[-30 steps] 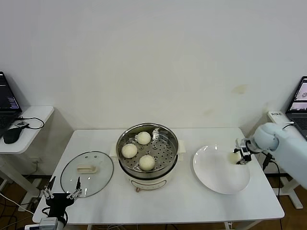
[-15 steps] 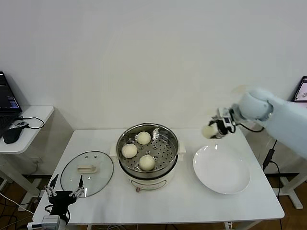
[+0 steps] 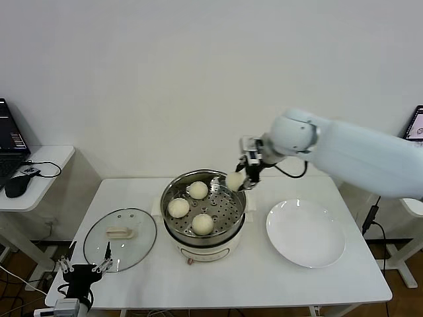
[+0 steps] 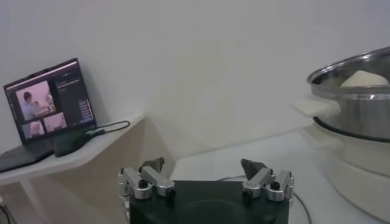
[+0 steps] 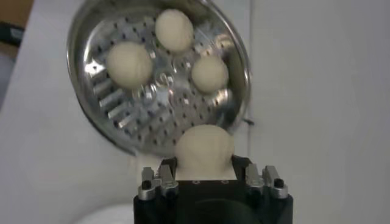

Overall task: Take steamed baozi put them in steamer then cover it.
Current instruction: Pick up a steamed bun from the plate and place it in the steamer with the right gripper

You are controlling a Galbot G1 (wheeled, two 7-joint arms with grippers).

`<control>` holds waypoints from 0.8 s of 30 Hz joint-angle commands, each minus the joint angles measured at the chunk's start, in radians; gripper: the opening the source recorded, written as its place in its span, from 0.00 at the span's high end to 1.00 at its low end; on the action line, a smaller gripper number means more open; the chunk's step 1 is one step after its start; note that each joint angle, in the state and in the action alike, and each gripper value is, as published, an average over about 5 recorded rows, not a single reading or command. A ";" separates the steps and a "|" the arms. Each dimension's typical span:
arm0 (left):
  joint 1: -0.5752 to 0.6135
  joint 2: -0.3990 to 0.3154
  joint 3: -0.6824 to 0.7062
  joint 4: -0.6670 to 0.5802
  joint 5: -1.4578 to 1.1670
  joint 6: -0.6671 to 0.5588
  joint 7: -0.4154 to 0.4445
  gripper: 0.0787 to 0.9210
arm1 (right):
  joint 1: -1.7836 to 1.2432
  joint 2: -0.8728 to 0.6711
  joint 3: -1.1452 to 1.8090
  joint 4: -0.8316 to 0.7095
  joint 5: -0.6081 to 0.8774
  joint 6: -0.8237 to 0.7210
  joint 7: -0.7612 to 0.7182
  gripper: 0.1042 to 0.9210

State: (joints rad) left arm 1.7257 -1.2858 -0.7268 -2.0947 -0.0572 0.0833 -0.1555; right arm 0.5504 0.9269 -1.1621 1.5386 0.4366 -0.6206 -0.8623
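Note:
The baozi in my right gripper, now held above the steamer's rim, will be released on the steamer tray's bare patch (image 3: 220, 203) (image 5: 180, 108) facing the plate, between the back and front baozi.
The steel steamer (image 3: 202, 232) stands mid-table on its cream base. Three baozi lie on its perforated tray (image 3: 228, 209): one at the back (image 3: 197, 190), one left (image 3: 178, 207), one front (image 3: 202, 224). My right gripper (image 3: 236, 179) is shut on a fourth baozi (image 3: 234, 180) and holds it above the steamer's right rim; in the right wrist view this baozi (image 5: 204, 148) sits between the fingers over the tray's edge (image 5: 146, 143). The glass cover (image 3: 121, 239) with its cream handle lies flat left of the steamer. My left gripper (image 3: 84, 259) is open, low at the table's front-left corner.
A white plate (image 3: 306, 232) lies right of the steamer with nothing on it. A side table (image 3: 49, 158) at the far left carries a laptop (image 3: 9, 145) and a mouse. The left wrist view shows the steamer's side (image 4: 356, 106) and the laptop (image 4: 49, 103).
My right gripper has lifted a baozi off the white plate and carried it left and up, from the plate's right side to above the steamer's right rim. The left arm has barely moved.

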 commanded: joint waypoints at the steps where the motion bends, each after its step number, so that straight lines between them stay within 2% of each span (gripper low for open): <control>1: 0.002 0.002 -0.005 -0.001 -0.004 -0.002 0.000 0.12 | -0.053 0.173 -0.063 -0.079 0.034 -0.105 0.081 0.41; 9: -0.003 0.004 -0.005 0.001 -0.006 -0.003 0.001 0.12 | -0.127 0.200 -0.056 -0.144 -0.032 -0.105 0.083 0.41; 24: -0.013 0.002 -0.002 0.006 -0.006 -0.002 0.001 0.12 | -0.163 0.206 -0.043 -0.166 -0.082 -0.104 0.076 0.41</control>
State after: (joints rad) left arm 1.7125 -1.2835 -0.7286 -2.0894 -0.0632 0.0810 -0.1539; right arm 0.4160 1.1116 -1.2062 1.3948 0.3831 -0.7137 -0.7941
